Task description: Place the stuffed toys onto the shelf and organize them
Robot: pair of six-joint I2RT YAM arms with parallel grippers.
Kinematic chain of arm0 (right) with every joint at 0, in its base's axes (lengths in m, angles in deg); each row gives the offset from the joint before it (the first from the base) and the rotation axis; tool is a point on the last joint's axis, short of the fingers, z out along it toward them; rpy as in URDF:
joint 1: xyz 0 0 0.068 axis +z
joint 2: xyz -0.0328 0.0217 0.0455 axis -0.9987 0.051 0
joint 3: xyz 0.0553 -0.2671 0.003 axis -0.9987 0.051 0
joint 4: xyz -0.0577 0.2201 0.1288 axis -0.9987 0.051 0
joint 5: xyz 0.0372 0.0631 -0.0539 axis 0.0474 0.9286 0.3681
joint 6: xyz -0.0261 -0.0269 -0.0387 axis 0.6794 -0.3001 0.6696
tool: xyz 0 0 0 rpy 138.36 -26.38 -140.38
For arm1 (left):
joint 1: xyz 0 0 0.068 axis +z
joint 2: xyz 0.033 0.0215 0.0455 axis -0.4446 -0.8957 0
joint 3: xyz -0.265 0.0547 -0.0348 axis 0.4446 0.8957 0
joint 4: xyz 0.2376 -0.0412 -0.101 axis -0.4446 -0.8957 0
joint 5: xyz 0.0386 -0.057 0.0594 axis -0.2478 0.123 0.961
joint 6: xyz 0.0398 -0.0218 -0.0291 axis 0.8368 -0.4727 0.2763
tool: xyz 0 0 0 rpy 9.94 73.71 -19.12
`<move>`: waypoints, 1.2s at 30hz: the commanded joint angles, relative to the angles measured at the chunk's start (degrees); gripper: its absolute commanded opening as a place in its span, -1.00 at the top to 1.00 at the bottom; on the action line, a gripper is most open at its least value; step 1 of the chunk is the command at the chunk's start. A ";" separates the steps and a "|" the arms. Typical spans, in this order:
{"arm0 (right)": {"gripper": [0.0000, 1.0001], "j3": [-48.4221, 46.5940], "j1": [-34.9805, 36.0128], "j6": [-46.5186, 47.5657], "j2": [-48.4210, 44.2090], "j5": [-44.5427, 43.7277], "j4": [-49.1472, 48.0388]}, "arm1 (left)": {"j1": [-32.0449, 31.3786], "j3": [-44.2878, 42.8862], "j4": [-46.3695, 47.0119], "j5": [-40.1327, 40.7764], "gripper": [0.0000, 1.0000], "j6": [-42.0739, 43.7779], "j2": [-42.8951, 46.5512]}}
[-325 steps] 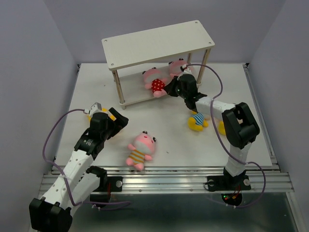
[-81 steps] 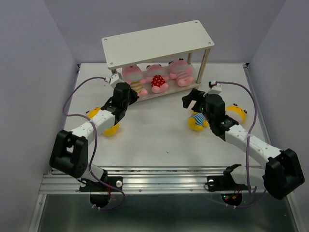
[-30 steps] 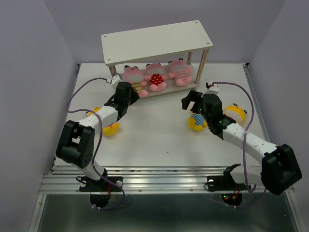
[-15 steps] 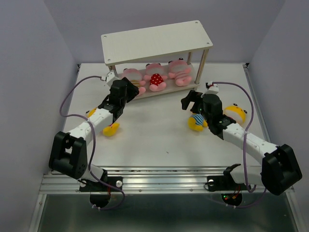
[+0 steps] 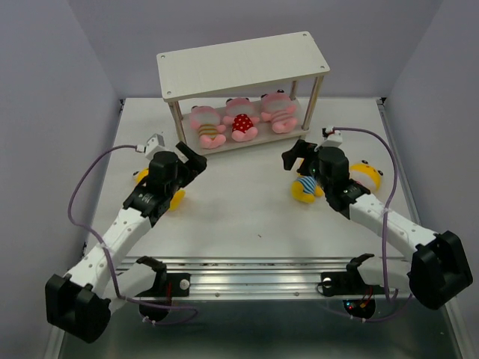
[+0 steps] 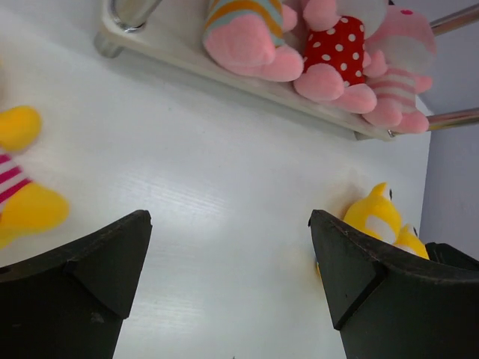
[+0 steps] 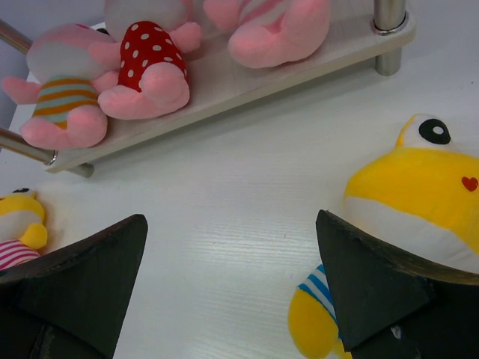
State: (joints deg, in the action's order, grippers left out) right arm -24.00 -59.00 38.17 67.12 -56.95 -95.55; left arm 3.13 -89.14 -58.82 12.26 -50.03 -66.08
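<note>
The yellow toy under my left arm is next for my left gripper, which should go there and close on one of the toy's legs (image 5: 171, 208) (image 6: 6, 230).
Three pink stuffed toys sit in a row on the lower board of the shelf (image 5: 243, 63): an orange-striped one (image 5: 207, 126), a red polka-dot one (image 5: 241, 123) and a pink-striped one (image 5: 275, 114). My left gripper (image 5: 193, 158) hangs open and empty just in front of the shelf's left end, over bare table (image 6: 230, 218). A yellow toy (image 5: 174, 198) lies partly hidden under the left arm. My right gripper (image 5: 297, 153) is open and empty near the shelf's right leg (image 7: 231, 218). A blue-striped yellow toy (image 7: 419, 202) lies beside its right finger.
Another yellow toy (image 5: 367, 173) lies behind the right forearm near the table's right side. The shelf's thin legs (image 5: 315, 101) stand close to both grippers. Purple cables loop off each wrist. Grey walls close in the table on three sides.
The left gripper opened, let go of the orange-striped pink toy on the lower board and drew back toward the near left. The right arm moved to the right and its gripper opened.
</note>
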 commanded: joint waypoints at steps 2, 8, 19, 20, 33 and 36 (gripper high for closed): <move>-1.00 0.91 -0.48 0.23 -1.50 0.45 -0.70 | -0.11 3.15 -21.02 7.02 -0.98 -7.45 11.89; -1.00 1.00 -0.48 0.50 -1.58 -0.08 -0.62 | 1.90 5.71 -30.88 10.54 -0.98 -12.22 14.21; -1.00 1.61 -0.48 0.94 -2.55 -1.57 -0.44 | 6.30 2.02 -37.14 15.46 -0.97 -13.28 3.57; -1.00 1.61 -0.48 1.02 -2.47 -1.57 -0.44 | 6.65 2.02 -36.61 15.64 -0.97 -12.32 3.13; -1.00 1.53 -0.48 1.47 -2.11 -3.86 -0.17 | 8.15 3.51 -33.79 12.83 -0.48 -8.79 -1.09; -1.00 1.61 -0.48 1.47 -2.11 -3.95 -0.17 | 8.15 3.86 -32.65 11.60 -0.39 -8.00 -1.79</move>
State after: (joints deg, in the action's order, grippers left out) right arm -22.69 -59.00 38.63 66.07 -59.25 -94.66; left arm 11.09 -84.92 -92.48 24.05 -59.69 -67.21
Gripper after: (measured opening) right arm 0.998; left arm 0.736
